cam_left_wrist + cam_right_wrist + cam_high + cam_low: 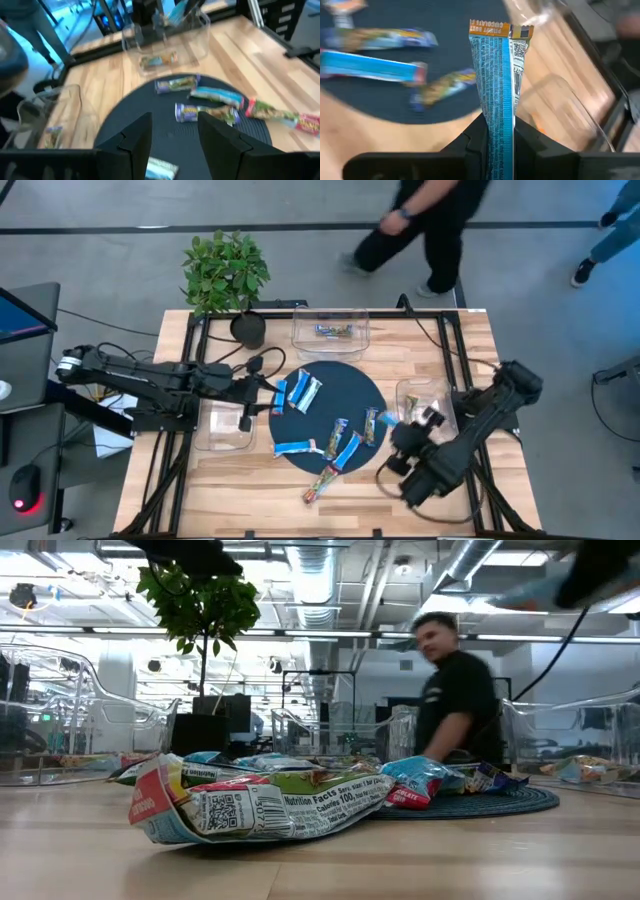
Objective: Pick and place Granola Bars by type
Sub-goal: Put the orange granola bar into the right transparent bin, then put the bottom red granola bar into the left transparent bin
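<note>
The robot's right gripper needs to let go of the blue bar inside the clear bin [425,411] [561,116] just below it, next to the round dark mat.
Several granola bars lie flat on a round dark mat [345,390]: blue-and-white ones [298,392] and multicoloured ones [176,83]. One crumpled multicoloured bar [260,805] lies on the wood, off the mat's near edge. My right gripper [496,142] hangs over the mat's right edge, shut on a blue bar [495,75]. My left gripper [175,135] hovers open above the mat's left part, with nothing between its fingers; a blue bar [161,168] lies below it. My right gripper pinches the blue bar near one end [496,131] between its two fingers. The bar runs along the fingers and sticks out past their tips, its orange-banded end [492,27] farthest out. The fingers slant downward. The bar is lifted clear of the mat.
Clear bins stand at the table's far side [330,330], left [225,425] and right [425,402]; the far and right ones hold bars. A potted plant [225,272] stands at the far left corner. A person [425,225] walks beyond the far edge.
</note>
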`<state>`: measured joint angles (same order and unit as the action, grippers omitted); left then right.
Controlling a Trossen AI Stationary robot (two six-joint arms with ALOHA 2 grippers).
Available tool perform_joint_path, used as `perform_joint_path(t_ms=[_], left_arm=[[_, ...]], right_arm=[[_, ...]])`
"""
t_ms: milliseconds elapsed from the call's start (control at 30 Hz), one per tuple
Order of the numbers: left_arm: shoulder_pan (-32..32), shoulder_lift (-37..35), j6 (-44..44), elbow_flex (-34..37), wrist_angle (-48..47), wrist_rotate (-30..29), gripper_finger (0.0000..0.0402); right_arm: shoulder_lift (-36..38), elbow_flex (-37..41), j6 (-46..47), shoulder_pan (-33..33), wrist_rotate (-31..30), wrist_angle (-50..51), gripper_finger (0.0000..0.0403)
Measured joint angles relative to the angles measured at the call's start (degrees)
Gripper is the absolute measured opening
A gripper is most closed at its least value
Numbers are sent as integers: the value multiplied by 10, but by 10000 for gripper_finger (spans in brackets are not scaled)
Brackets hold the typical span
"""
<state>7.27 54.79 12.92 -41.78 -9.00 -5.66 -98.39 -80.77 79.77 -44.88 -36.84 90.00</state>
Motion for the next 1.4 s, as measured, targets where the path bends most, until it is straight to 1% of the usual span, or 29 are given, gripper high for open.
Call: perform_joint_path(t_ms=[100,200,267,433,533,733,900,1100,1267,1333,1400], left_arm=[[0,0,0,0,-1,-8,153],[0,0,0,0,-3,-12,153],[0,0,0,0,-8,-12,153],[0,0,-2,0,-10,-12,153],[0,0,-4,0,-12,-12,153],[0,0,-6,0,-29,-13,153],[0,0,-6,0,-42,-13,153],[0,0,-6,0,-57,-19,153],[0,0,-11,0,-74,-39,153],[0,0,-11,0,-83,-40,153],[0,0,-11,0,-90,-39,153]], right_arm=[[55,76,77,0,4,-8,50],[96,140,165,6,36,-25,50],[116,176,206,10,65,-47,50],[131,230,266,24,124,-93,50],[129,246,297,33,143,-100,50],[129,252,298,57,144,-109,50],[129,252,267,75,144,-108,58],[129,252,265,87,143,-95,91],[129,252,271,87,142,-74,126],[129,252,271,84,123,-75,137],[128,252,267,77,73,-79,145]])
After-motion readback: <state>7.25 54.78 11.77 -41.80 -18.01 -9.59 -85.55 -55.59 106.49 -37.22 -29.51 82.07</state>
